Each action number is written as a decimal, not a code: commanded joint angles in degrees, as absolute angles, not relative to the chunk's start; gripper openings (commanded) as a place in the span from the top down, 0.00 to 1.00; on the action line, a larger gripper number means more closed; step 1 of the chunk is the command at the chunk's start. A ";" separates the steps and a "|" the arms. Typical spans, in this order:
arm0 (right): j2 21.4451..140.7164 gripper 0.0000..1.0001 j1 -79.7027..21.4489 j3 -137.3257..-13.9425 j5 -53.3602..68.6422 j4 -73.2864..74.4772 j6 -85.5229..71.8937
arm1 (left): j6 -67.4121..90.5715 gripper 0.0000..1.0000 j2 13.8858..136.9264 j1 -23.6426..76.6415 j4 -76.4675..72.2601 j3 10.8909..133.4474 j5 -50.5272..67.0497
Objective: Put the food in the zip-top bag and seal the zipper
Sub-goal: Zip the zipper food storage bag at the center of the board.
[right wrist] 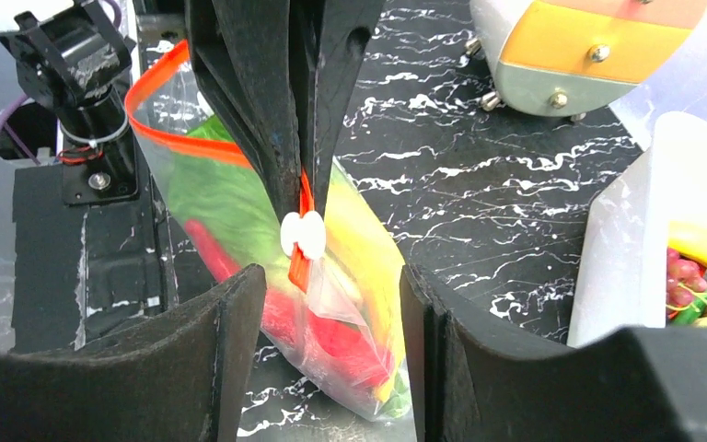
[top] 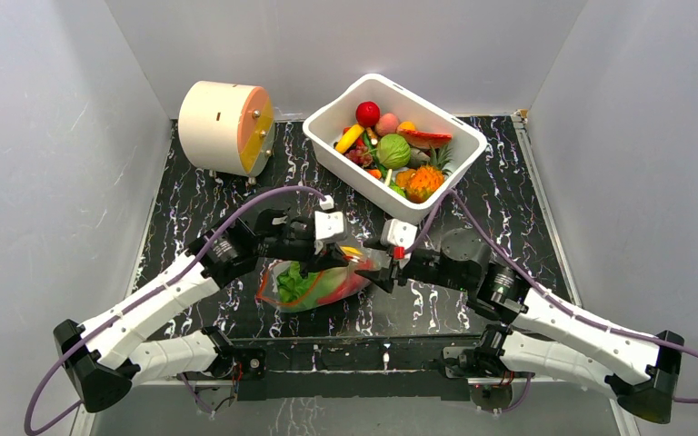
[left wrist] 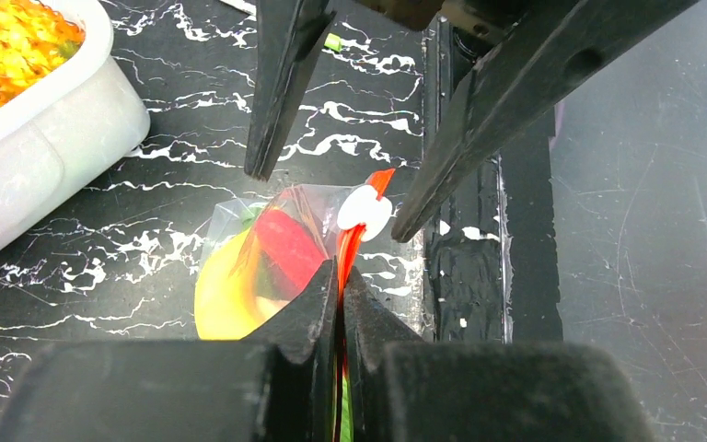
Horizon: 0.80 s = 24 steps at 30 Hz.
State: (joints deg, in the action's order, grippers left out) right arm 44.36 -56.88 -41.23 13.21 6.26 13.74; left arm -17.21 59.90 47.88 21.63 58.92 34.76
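Observation:
The orange-red zipper is pinched in my left gripper behind the white slider, so my right gripper will hold the zipper's end while my left gripper takes the slider (left wrist: 365, 213).
The zip-top bag (top: 314, 283) lies near the table's front and holds green leafy greens (right wrist: 221, 198), a yellow banana (right wrist: 368, 249) and a red piece (right wrist: 331, 336). My left gripper (left wrist: 341, 273) is shut on the orange-red zipper (right wrist: 179, 140) and holds the bag's mouth up. A white slider (right wrist: 303, 235) sits on the strip just past the left fingertips. My right gripper (right wrist: 331, 281) is open, its fingers on either side of the slider and the bag's end, not closed on them. It also shows in the top view (top: 384, 272). More food fills the white tub (top: 327, 123).
The white tub stands at the back right, close behind the right arm. A cream cylinder (top: 225, 127) with an orange face stands at the back left. The table's dark front rail (left wrist: 465, 267) lies just beside the bag. Grey walls enclose three sides.

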 commanded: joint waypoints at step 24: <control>47.51 1.00 -56.78 -38.56 16.72 -6.49 10.93 | -14.89 0.62 57.24 48.43 12.20 57.39 42.13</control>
State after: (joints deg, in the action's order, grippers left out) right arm 47.55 -56.88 -37.58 16.12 0.40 12.64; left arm -14.94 57.49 48.12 16.36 57.32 39.22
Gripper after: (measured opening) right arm 0.008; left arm 0.384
